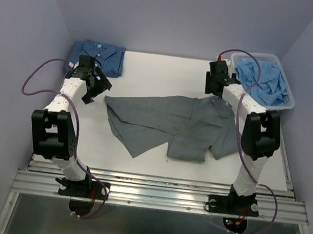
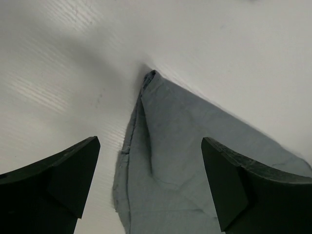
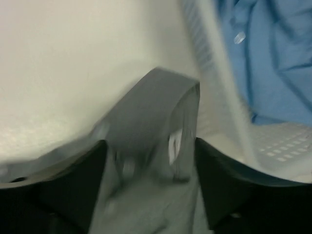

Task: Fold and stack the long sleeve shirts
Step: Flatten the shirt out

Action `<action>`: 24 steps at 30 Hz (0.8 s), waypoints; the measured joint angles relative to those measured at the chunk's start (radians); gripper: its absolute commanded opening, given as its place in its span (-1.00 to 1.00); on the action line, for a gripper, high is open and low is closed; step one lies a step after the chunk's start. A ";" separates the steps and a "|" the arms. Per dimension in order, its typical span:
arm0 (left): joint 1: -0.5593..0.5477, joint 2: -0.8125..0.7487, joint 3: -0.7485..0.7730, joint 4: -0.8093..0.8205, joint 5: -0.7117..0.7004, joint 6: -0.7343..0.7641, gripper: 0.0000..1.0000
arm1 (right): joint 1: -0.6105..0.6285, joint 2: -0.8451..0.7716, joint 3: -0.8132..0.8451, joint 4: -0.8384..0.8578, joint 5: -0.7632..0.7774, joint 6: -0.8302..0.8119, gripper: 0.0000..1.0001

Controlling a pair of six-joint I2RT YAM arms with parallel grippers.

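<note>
My left gripper is going to close on the top layer's loose edge [image 1: 121, 119] [image 2: 153, 174] of the grey shirt, near its corner closest to the dark blue checked shirt.
The slate-grey long sleeve shirt [image 1: 167, 124] lies spread and rumpled across the middle of the table. The dark blue checked shirt [image 1: 98, 55] sits folded at the back left. My left gripper [image 1: 90, 94] hovers open over the grey shirt's left corner [image 2: 185, 161]; that corner lies flat on the table between the wide-apart fingers [image 2: 150, 144]. My right gripper [image 1: 216, 96] is at the shirt's right end, beside the basket. Its jaws [image 3: 150, 144] stand open, with the grey collar [image 3: 151, 107] bunched loosely between them in a blurred view.
A white mesh basket [image 1: 286, 105] holding light blue cloth [image 1: 264, 79] stands at the back right, right next to my right gripper; its wall [image 3: 214, 63] shows close by. Purple walls enclose the table on three sides.
</note>
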 measured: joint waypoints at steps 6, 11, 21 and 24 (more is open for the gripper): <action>0.008 -0.024 -0.006 -0.002 0.029 0.004 0.97 | -0.003 0.097 0.069 -0.119 -0.122 0.040 1.00; 0.008 -0.140 -0.131 0.072 0.075 0.004 0.97 | -0.003 -0.166 -0.105 -0.052 -0.205 0.106 1.00; -0.056 -0.038 -0.301 0.167 0.194 -0.008 0.79 | -0.003 -0.522 -0.585 -0.010 -0.339 0.293 1.00; -0.139 0.015 -0.294 0.212 0.204 -0.016 0.47 | -0.003 -0.589 -0.678 -0.026 -0.368 0.319 1.00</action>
